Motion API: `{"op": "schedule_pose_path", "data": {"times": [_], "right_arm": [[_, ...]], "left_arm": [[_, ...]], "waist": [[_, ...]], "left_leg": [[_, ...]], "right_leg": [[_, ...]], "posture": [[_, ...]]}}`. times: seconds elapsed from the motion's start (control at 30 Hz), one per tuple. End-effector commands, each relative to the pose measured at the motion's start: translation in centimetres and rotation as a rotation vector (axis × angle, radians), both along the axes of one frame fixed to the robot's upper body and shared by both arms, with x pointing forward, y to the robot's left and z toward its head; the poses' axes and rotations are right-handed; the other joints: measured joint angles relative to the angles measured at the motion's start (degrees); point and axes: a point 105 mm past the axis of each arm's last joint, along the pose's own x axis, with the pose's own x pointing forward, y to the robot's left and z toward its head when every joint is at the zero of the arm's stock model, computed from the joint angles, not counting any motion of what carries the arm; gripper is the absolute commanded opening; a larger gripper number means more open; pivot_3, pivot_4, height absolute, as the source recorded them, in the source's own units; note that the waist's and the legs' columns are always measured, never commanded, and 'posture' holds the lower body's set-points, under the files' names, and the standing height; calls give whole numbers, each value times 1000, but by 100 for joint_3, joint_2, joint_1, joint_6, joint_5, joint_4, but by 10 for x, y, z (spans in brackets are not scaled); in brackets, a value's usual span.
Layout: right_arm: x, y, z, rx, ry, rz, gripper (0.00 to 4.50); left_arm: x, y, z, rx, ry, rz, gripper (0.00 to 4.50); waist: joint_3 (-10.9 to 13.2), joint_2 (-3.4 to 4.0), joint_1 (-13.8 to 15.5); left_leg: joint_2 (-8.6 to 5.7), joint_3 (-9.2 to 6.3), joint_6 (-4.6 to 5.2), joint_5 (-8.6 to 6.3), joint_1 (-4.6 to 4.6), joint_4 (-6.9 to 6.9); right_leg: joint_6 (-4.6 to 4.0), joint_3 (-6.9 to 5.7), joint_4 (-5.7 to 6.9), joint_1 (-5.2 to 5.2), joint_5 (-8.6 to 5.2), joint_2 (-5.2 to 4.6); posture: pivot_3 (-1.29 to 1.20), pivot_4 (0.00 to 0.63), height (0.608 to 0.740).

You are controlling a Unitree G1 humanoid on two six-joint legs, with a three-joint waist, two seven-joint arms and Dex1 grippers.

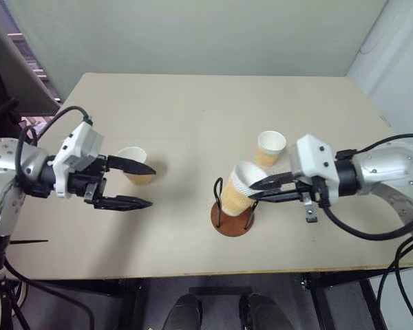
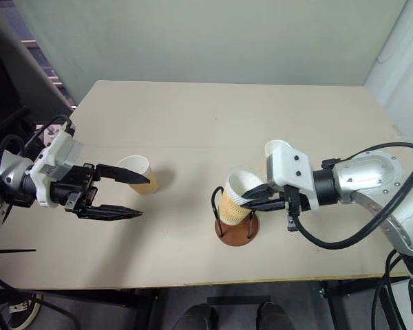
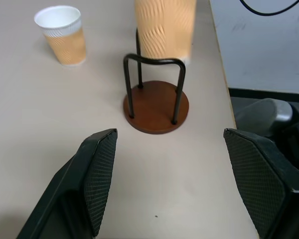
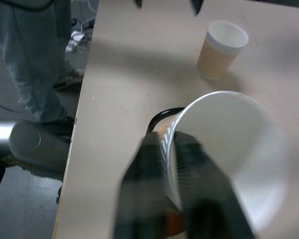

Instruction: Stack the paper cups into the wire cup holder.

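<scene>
Next, I close my left gripper on the near rim (image 1: 143, 161) of the lone paper cup, away from the wire cup holder.
The wire cup holder (image 1: 233, 218) stands near the table's front edge, a brown disc with black wire loops. My right gripper (image 1: 260, 185) is shut on the rim of a paper cup (image 1: 239, 191), one finger inside and one outside. This cup leans with its bottom down between the loops. A second paper cup (image 1: 270, 146) stands upright just behind the holder. A third paper cup (image 1: 136, 165) stands at the left. My left gripper (image 1: 151, 186) hangs open beside it with nothing between its fingers (image 3: 102, 169), pointing towards the holder (image 3: 156, 107).
The beige table (image 1: 193, 110) has a broad bare stretch at the back and middle. Its front edge (image 1: 193, 271) runs close below the holder. A pale wall closes the far side. Black cables trail from both arms.
</scene>
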Motion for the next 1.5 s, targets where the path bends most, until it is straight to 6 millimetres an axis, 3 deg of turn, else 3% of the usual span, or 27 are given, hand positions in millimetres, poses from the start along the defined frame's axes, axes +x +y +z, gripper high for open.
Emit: {"op": "schedule_pose_path", "data": {"times": [0.03, 0.13, 0.2, 0.3, 0.4, 0.47, 0.77, 0.83, 0.9, 1.03, 1.17, 1.37, 1.43, 1.5], "right_arm": [[2, 1, 13, 0, -80, 11, 1603], [10, -6, 24, 5, -125, -9, 2705], [42, -21, 38, 20, -213, -140, 3404], [97, -41, 45, 25, -294, -339, 3404], [134, -42, 30, 8, -289, -404, 3404], [147, -41, 15, -19, -264, -420, 3404], [177, -45, -29, -128, -226, -463, 3404], [179, -45, -36, -137, -217, -461, 3404], [178, -42, -39, -136, -204, -446, 2881], [179, -42, -40, -134, -206, -433, 1445], [175, -37, -23, -81, -219, -401, 24], [154, -36, 10, -6, -236, -343, 24], [122, -33, 46, 94, -225, -253, 24], [80, -25, 66, 151, -162, -117, 24]], "left_arm": [[-1, -2, 14, -15, -75, 0, 3666], [12, -3, 19, -51, -132, 64, 3666], [29, -8, 21, -75, -189, 135, 3666], [58, -21, 19, -106, -248, 231, 3666], [67, -43, 7, -89, -245, 198, 3666], [68, -54, 4, -98, -228, 185, 3666], [78, -58, -2, -75, -245, 258, 3666], [76, -61, 1, -84, -251, 253, 3666], [74, -62, 4, -92, -256, 247, 3666], [70, -61, 10, -95, -272, 238, 3666], [63, -50, 25, -121, -290, 221, 3666], [50, -32, 41, -159, -287, 174, 3666], [26, -17, 52, -181, -218, 85, 3666], [7, -7, 59, -176, -182, 8, 3666]], "waist": [[0, 0, -3], [0, 0, 2], [0, 0, 8], [-1, 0, 5], [-1, 0, -4], [0, 0, -24], [2, 5, -4], [2, 5, 5], [2, 5, 13], [2, 5, 43], [2, 4, 43], [3, 5, 33], [4, 5, 32], [4, 5, 32]], "left_leg": [[0, 0, 0, 0, 0, 0], [0, 0, 0, 0, 1, 0], [0, -2, 0, 1, -1, 3], [0, -1, 4, 3, 1, 8], [0, 0, 12, 9, 22, 4], [1, 0, 13, 13, 26, -2], [33, 9, -84, 73, -55, -9], [34, 9, -84, 71, -60, -9], [33, 9, -83, 69, -63, -7], [33, 10, -81, 67, -64, -4], [34, 10, -71, 61, -62, -1], [36, 9, -69, 61, -59, -2], [37, 8, -72, 62, -64, -2], [40, 10, -103, 78, -86, -9]], "right_leg": [[-1, 0, 0, 0, 2, 0], [-2, -1, 0, 0, 3, 0], [-2, -3, 0, 1, 5, 0], [-4, -2, -3, 4, 27, -3], [-14, -2, -6, 18, 48, -6], [-14, -2, -3, 15, 54, -4], [-14, -7, -8, -71, 55, 21], [-14, -7, -8, -73, 55, 21], [-15, -7, -8, -73, 55, 20], [-15, -7, -8, -73, 55, 20], [-18, -7, -7, -73, 57, 21], [-22, -8, -4, -74, 59, 25], [-23, -8, -5, -76, 58, 27], [-25, -8, -3, -95, 57, 37]], "posture": [[0, 150, 740], [0, 150, 740], [0, 150, 740], [0, 150, 740], [0, 150, 740], [0, 150, 740], [0, 150, 740], [0, 150, 740], [0, 150, 740], [0, 150, 740], [0, 150, 740], [0, 150, 740], [0, 150, 740], [0, 150, 740]]}}
